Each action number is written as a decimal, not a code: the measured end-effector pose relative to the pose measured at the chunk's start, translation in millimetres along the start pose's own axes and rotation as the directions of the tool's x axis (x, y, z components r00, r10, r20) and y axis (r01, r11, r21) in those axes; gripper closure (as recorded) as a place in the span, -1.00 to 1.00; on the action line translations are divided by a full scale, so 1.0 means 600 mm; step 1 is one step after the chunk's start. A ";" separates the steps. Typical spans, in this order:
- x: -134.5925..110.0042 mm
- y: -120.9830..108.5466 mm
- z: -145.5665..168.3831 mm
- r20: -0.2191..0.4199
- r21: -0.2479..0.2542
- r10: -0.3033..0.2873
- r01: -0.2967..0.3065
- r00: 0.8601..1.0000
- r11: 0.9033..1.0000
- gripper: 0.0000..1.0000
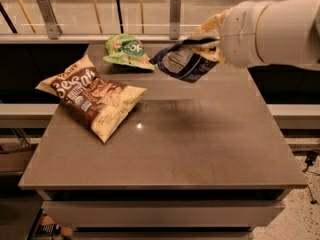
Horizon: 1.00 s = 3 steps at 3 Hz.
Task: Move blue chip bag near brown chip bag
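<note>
My gripper is to release the blue chip bag, now hanging above the table's far middle, against the brown chip bag's pale edge [156, 91], in front of the green snack bag.
The blue chip bag [184, 61] is a crinkled dark navy snack bag with a pale patch. It hangs in the air above the far middle of the table, held at its right end by my gripper [212, 41], which is shut on it. The brown chip bag [92, 98] lies flat on the left part of the table, large, dark brown with white lettering and pale yellow edges. The blue bag is up and to the right of the brown bag, apart from it. My arm [272, 31] fills the upper right.
A green snack bag [126, 51] lies at the far edge of the brown table [200, 149], just left of the held blue bag. A glass railing with metal posts [174, 11] runs behind the table.
</note>
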State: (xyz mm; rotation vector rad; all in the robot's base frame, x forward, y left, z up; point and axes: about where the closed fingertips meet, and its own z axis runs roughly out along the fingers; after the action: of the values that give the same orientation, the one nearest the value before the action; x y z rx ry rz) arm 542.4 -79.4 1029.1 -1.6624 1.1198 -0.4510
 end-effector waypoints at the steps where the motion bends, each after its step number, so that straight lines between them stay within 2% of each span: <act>1: 0.026 0.045 0.011 -0.005 -0.040 0.016 -0.016 1.000 0.999 1.00; 2: 0.043 0.082 0.029 0.010 -0.066 0.031 -0.030 0.999 0.997 1.00; 3: 0.037 0.120 0.064 0.051 -0.095 0.048 -0.043 0.998 0.995 1.00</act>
State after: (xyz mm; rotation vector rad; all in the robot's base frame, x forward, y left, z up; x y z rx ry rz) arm 549.3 -79.6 944.8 -1.7168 1.1522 -0.3272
